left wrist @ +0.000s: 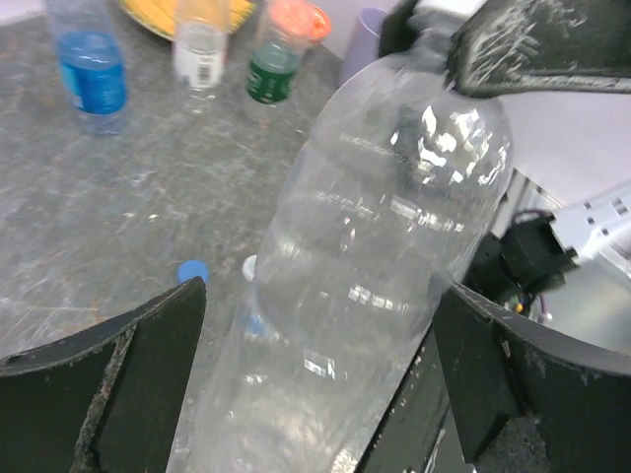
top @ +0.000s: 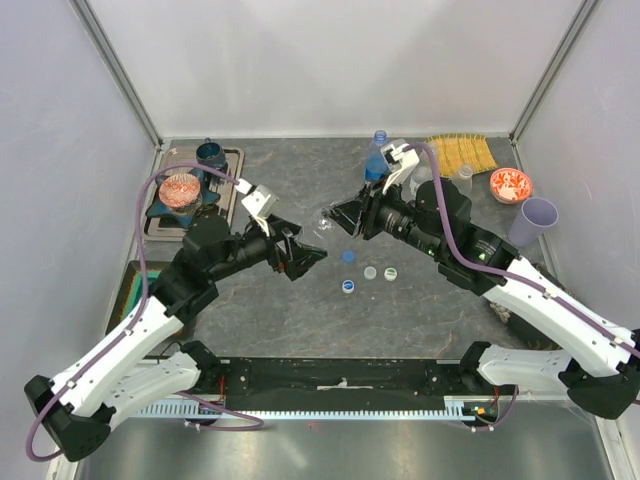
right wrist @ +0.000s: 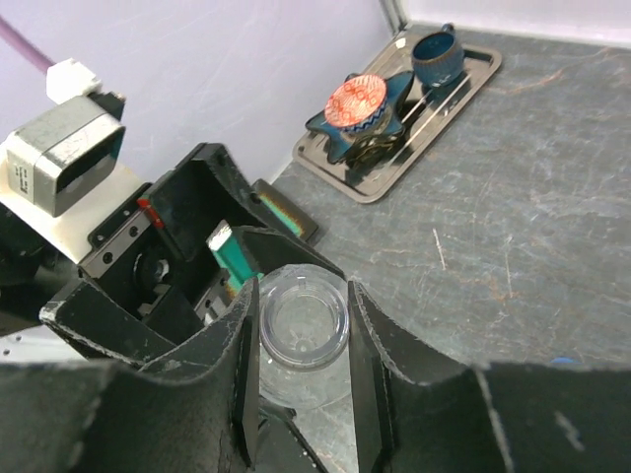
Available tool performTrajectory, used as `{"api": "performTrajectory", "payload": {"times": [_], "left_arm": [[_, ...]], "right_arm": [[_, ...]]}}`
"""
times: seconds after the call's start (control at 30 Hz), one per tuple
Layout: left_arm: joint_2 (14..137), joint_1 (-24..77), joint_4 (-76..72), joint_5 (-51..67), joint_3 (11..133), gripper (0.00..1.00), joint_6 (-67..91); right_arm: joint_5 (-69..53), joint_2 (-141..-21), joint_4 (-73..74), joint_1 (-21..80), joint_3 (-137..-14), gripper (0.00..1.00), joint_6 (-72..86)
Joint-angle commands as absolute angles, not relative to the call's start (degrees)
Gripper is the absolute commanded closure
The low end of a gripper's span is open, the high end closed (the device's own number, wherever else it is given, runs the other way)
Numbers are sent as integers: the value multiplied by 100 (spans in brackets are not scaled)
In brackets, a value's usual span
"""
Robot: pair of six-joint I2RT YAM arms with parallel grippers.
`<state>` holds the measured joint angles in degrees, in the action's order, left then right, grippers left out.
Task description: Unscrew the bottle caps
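I should set the clear bottle, now hanging tilted over the table's middle, on the table point(top: 333, 188) with my right gripper, beside the blue-labelled bottle, toward the metal tray.
A plain clear bottle point(left wrist: 385, 227) hangs tilted between my two grippers over the table's middle point(top: 322, 226). My right gripper point(right wrist: 304, 313) is shut on its open neck point(right wrist: 304, 333), one finger on each side. My left gripper point(left wrist: 320, 291) is open, and its fingers point(left wrist: 148, 365) stand wide apart on either side of the bottle's body. In the left wrist view, a blue-labelled bottle point(left wrist: 91, 79), a white-labelled bottle point(left wrist: 200, 49) and a green-labelled bottle point(left wrist: 271, 74) stand at the back of the table. The top view shows the blue-labelled bottle point(top: 377, 158) behind the right arm.
Loose caps lie on the table below the grippers: blue point(top: 348, 256), clear point(top: 370, 272) and green point(top: 390, 272). A metal tray point(top: 232, 160) with dishes sits at the back left. A lilac cup point(top: 533, 221) and an orange bowl point(top: 511, 184) stand at the right.
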<state>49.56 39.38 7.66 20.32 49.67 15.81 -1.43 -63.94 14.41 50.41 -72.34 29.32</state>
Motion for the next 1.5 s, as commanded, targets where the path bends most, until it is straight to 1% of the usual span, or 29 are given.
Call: {"api": "performTrajectory", "payload": {"times": [0.0,0.13,0.17,0.27,0.3,0.37,0.4,0.5,0.53,0.67,0.7,0.83,0.93,1.27,1.4,1.43,1.47], "left_arm": [[4422,3858,1089,590,4861,1,1872],[4044,3850,1257,10,4563,1,2082],[3947,3858,1300,-287,4518,1,2187],[3692,3858,1564,-736,4377,1,2346],[3639,3858,1669,-843,4351,1,2373],[3499,3858,1959,-1106,4307,1,2408],[3446,3858,2038,-1177,4281,1,2426],[3200,3858,2223,-1353,4053,1,2496],[3138,3858,2232,-1354,3991,1,2513],[2892,3858,2250,-1222,3797,1,2567],[2866,3858,2276,-1196,3753,1,2558],[2760,3858,2285,-1037,3727,1,2479],[2690,3858,2285,-976,3718,1,2408],[2909,3858,2224,-1187,3744,2,2162],[2997,3858,2224,-1178,3770,2,2188],[3006,3858,2224,-1169,3771,2,2188],[3015,3858,2224,-1160,3771,2,2180]], "right_arm": [[412,-6381,1556,5054,-7768,100,2558],[1115,-6617,1748,5054,-8085,100,2286],[1403,-6792,1810,5045,-8190,100,2189],[1774,-7126,1828,5054,-8437,100,2022],[2106,-7224,1802,5054,-8498,100,1987],[2555,-7495,1600,5045,-8490,100,1916],[3062,-7584,1478,5028,-8368,100,1803],[3628,-7901,626,4896,-7860,100,1679],[3656,-8119,206,4748,-7753,100,1670],[3954,-8928,-141,4404,-7795,100,1801],[3999,-9078,-219,4360,-7822,100,1810],[4254,-9736,-1316,4272,-7717,100,1521],[4315,-10193,-1608,4263,-7927,100,1319],[4131,-11241,-1336,4210,-8929,100,1195],[4026,-11478,-828,4210,-9254,100,1204],[4008,-11522,-713,4219,-9298,100,1213],[3999,-11540,-616,4210,-9368,96,1222]]}}
